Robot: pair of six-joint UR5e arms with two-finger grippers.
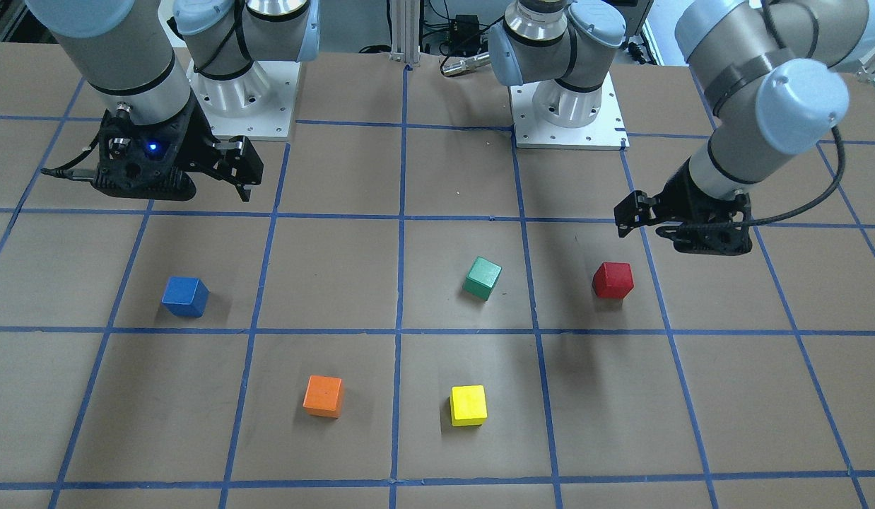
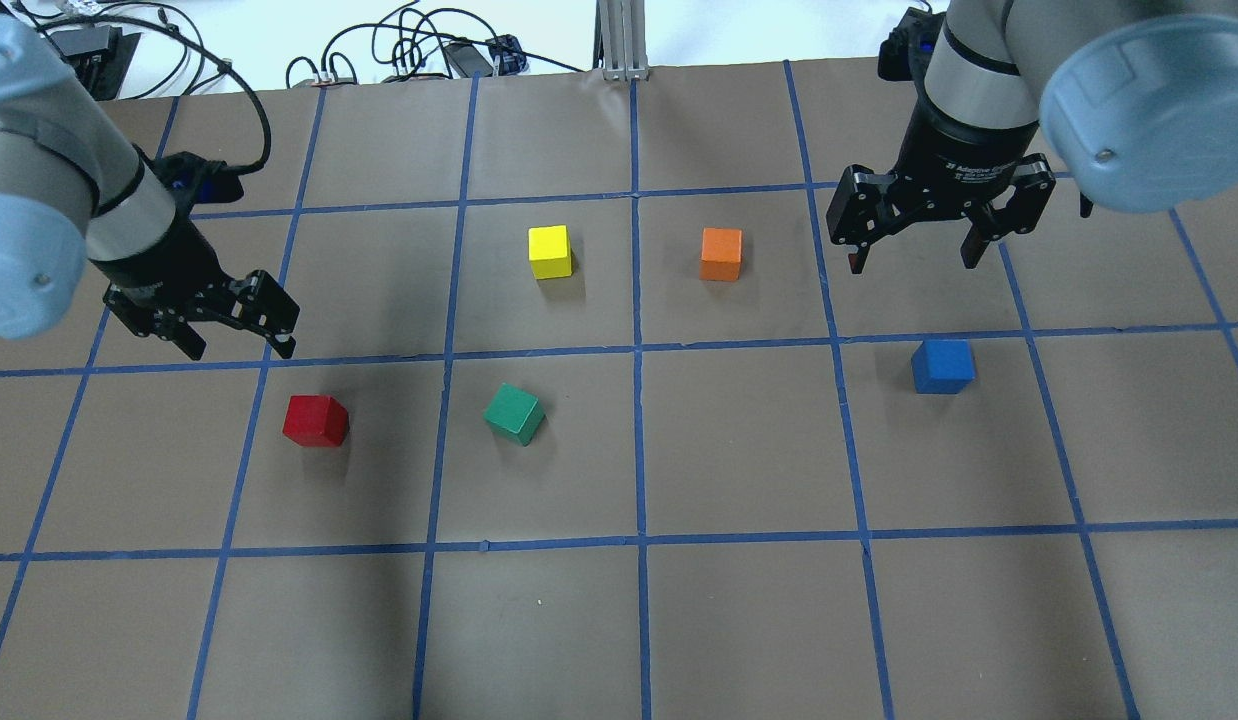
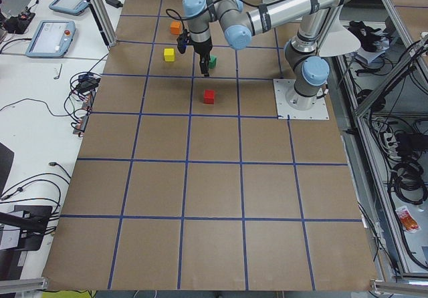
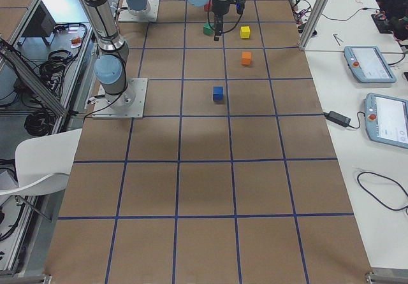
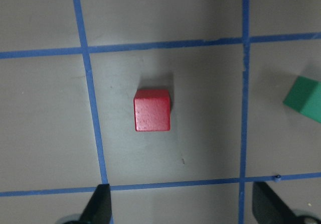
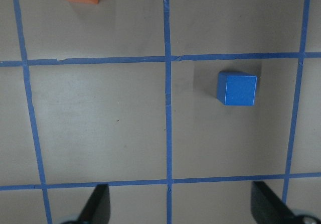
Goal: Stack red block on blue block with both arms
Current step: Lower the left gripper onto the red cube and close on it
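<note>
Next, I close my left gripper on the red block, gripping the side (image 1: 596,281) (image 5: 169,111) facing the green cube and the opposite side.
The red block (image 1: 612,280) (image 2: 316,420) lies on the brown table on the robot's left side. It sits mid-frame in the left wrist view (image 5: 152,109). My left gripper (image 2: 239,345) (image 1: 642,215) hovers open and empty above the table, close to the red block. The blue block (image 1: 185,296) (image 2: 942,366) lies on the right side and shows in the right wrist view (image 6: 237,89). My right gripper (image 2: 914,262) (image 1: 239,173) hangs open and empty above the table, beyond the blue block. The two blocks are far apart.
A green cube (image 2: 514,414) lies right of the red block. A yellow cube (image 2: 550,251) and an orange cube (image 2: 721,253) lie farther out, mid-table. Blue tape lines grid the table. The arm bases (image 1: 568,113) stand at the robot's edge.
</note>
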